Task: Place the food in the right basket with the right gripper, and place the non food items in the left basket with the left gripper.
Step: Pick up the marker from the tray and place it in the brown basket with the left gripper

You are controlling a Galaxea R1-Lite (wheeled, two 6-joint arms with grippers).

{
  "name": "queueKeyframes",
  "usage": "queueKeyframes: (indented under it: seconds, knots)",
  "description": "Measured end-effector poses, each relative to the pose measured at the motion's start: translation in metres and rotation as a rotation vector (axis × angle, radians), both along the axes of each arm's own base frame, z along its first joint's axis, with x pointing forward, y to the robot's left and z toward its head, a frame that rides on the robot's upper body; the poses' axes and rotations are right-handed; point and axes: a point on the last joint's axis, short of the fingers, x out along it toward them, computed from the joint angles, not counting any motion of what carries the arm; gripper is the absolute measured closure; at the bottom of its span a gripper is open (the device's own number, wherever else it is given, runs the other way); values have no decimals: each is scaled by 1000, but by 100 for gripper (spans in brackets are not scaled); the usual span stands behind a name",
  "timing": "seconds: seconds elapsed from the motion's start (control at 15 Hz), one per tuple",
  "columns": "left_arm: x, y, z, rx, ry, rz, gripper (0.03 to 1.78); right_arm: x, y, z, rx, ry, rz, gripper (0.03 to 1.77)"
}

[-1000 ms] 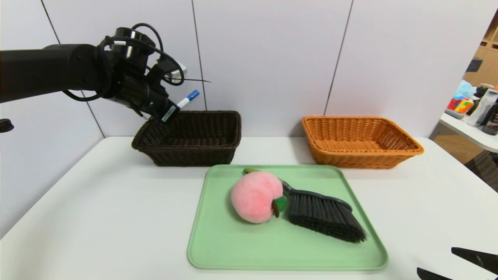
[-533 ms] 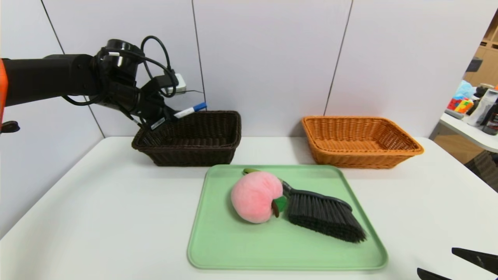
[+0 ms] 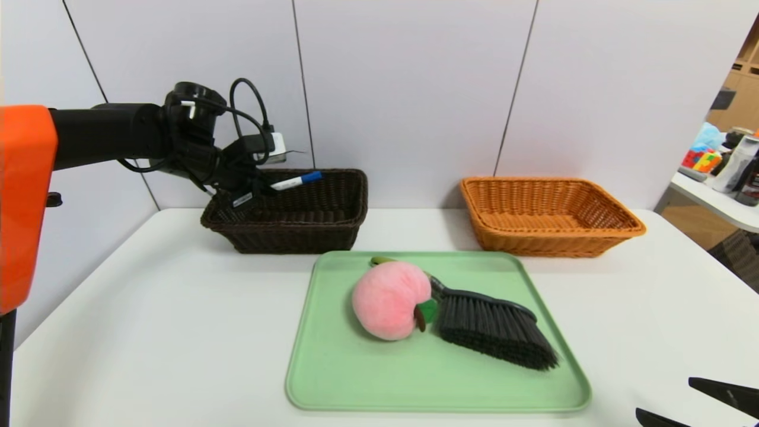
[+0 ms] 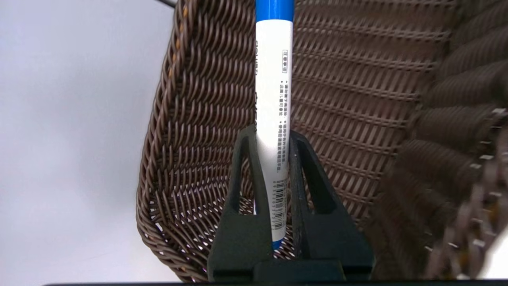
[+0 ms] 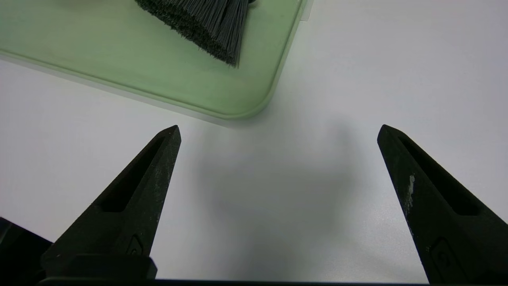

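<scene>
Next, my left gripper lets go of the white marker pen on the middle of the dark brown basket's bottom [image 3: 296, 216].
My left gripper [image 3: 261, 188] is shut on the white marker pen [image 3: 295, 181], whose blue cap points over the inside of the dark brown left basket [image 3: 332, 228]. In the left wrist view the pen [image 4: 272, 111] is clamped between both black fingers [image 4: 243, 174], just above the basket's weave [image 4: 357, 79]. The pink plush peach [image 3: 390, 299] lies on the green tray [image 3: 356, 379], touching the grey-bristled hand brush [image 3: 498, 329]. The orange-tan right basket [image 3: 548, 216] stands empty at the back right. My right gripper [image 5: 278, 129] is open above bare table by the tray's corner [image 5: 254, 107], near the brush's bristles [image 5: 206, 28].
The white table [image 3: 148, 332] carries both baskets at the back, close to the grey wall panels. A side table with bottles and coloured toys [image 3: 720, 160] stands at the far right. My right gripper's fingertips [image 3: 711, 388] show at the lower right corner of the head view.
My left gripper has come down and toward the brown basket with the pen, which has tilted from steeply raised to nearly level. The right arm has not moved.
</scene>
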Motion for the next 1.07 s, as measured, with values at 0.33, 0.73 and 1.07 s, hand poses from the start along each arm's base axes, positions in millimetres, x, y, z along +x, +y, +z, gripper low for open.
queueKeyframes:
  seconds: [0.33,0.73,1.07]
  knots:
    - [16,-2,-22,-1,10,2,162,1,0,0,-2,5,-4,9]
    - [22,-3,-35,-1,35,5,162,2,0,0,-3,9,-7,9]
    - [24,-4,-38,-22,55,24,150,1,-1,-1,-3,11,-9,9]
